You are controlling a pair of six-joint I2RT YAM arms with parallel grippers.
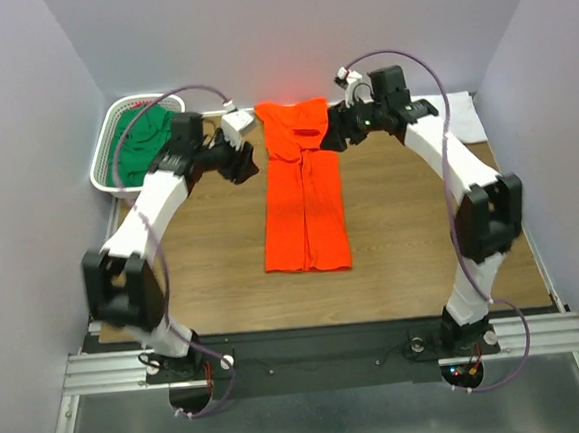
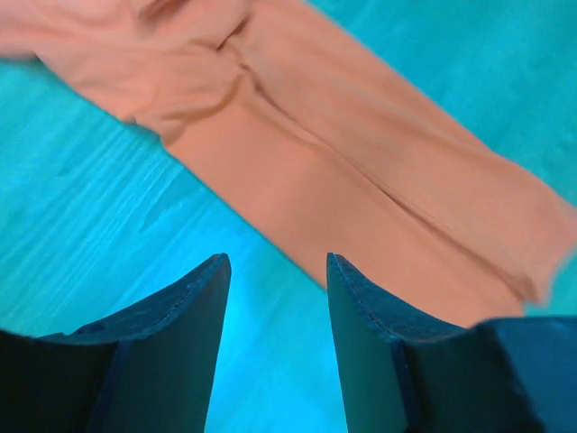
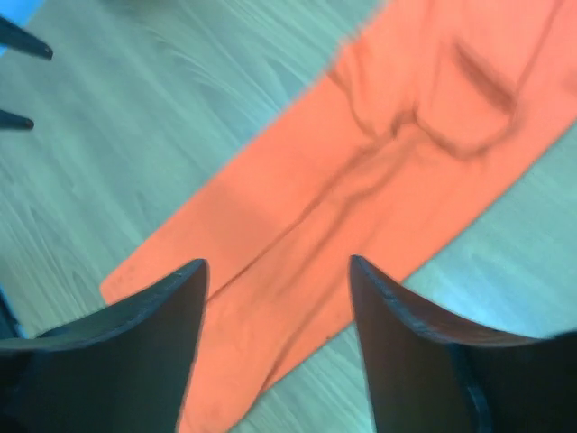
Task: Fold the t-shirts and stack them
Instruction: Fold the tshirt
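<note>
The robot's left gripper needs to next go to the orange-red t-shirt's near-end corner (image 1: 269,269) on the basket's side and close there, because the t-shirt's near end folds toward the collar.
An orange-red t-shirt (image 1: 302,185) lies flat in the middle of the table, folded lengthwise into a long narrow strip with its collar at the far end. My left gripper (image 1: 248,162) hovers just left of the strip's far end, open and empty; the left wrist view shows bare table between its fingers (image 2: 275,266) and the shirt (image 2: 361,171) beyond. My right gripper (image 1: 331,133) is at the strip's right far edge, open and empty above the cloth (image 3: 278,271). A dark green t-shirt (image 1: 145,143) lies crumpled in the basket. A white t-shirt (image 1: 462,113) lies at the back right, partly hidden by the right arm.
A white plastic mesh basket (image 1: 105,171) stands at the back left corner. The wooden table (image 1: 214,273) runs to grey walls on both sides and at the back. Both arm bases sit on the rail at the near edge.
</note>
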